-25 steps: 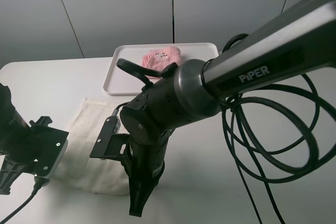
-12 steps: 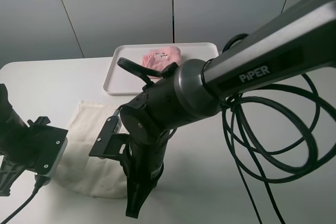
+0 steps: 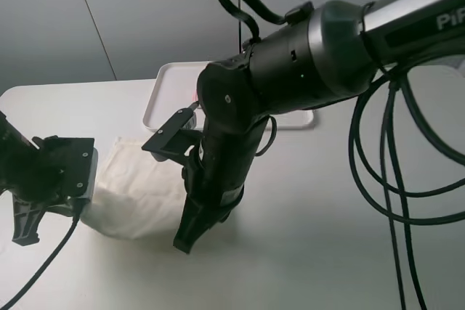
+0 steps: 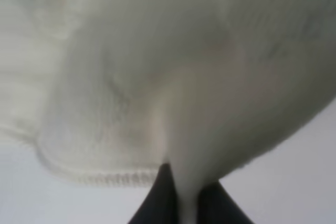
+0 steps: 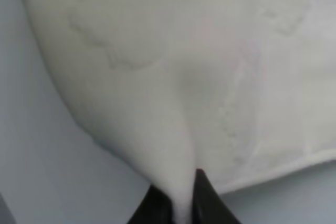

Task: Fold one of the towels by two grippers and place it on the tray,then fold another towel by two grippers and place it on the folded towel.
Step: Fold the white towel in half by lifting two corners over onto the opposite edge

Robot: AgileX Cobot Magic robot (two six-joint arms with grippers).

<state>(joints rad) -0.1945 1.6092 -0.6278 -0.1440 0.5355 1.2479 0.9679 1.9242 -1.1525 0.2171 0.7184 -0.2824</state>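
Next, my left gripper releases the near corner of the cream-white towel that I have onto that same towel's far corner, close to the tray (image 3: 124, 138).
The cream-white towel (image 3: 134, 183) lies on the table in front of the tray (image 3: 161, 99), its near edge lifted and bulging. The left wrist view shows my left gripper (image 4: 184, 200) shut on a pinch of this towel (image 4: 173, 77). My right gripper (image 3: 186, 240) is shut on the towel's near right corner, and the right wrist view shows the cloth (image 5: 173, 77) squeezed between its black fingers (image 5: 210, 203). My left arm (image 3: 43, 176) sits at the towel's near left corner. The pink towel is hidden behind my right arm.
The white table (image 3: 327, 252) stretches out to the right. Black cables (image 3: 378, 179) loop down over it from the right arm. A grey panelled wall (image 3: 145, 12) stands behind the tray.
My left gripper has shut on the cream-white towel. Both arms have risen and moved toward the tray, lifting the towel's near edge off the table.
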